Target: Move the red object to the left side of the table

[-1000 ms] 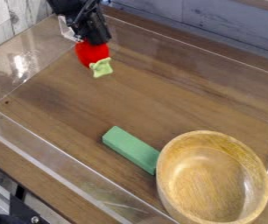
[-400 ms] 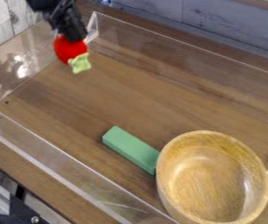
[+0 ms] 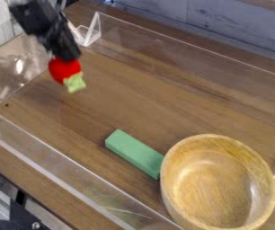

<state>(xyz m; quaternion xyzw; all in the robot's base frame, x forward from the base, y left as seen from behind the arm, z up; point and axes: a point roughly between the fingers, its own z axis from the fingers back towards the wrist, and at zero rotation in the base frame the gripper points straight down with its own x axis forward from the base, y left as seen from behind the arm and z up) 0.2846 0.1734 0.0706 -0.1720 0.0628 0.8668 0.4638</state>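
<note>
Next, my gripper releases the red object onto the bare brown table far behind the green block (image 3: 98, 78), close to the acrylic wall. The red object now hangs just above the table.
The red object (image 3: 65, 70), a small round toy fruit with a light green leafy tip, hangs under my black gripper (image 3: 61, 59) at the upper left, just above the brown wood-grain table (image 3: 164, 99). My gripper is shut on it from above, and the green tip pokes out to the lower right. The arm is blurred and hides the fingers' upper parts.
A green rectangular block (image 3: 134, 152) lies near the front middle. A large wooden bowl (image 3: 218, 184) stands at the front right, close to the block. Low clear acrylic walls (image 3: 20, 67) border the tabletop, one right beside the gripper on the left.
My gripper has carried the red object leftward and down, from the back middle-left toward the left wall. The block and the bowl have stayed put.
</note>
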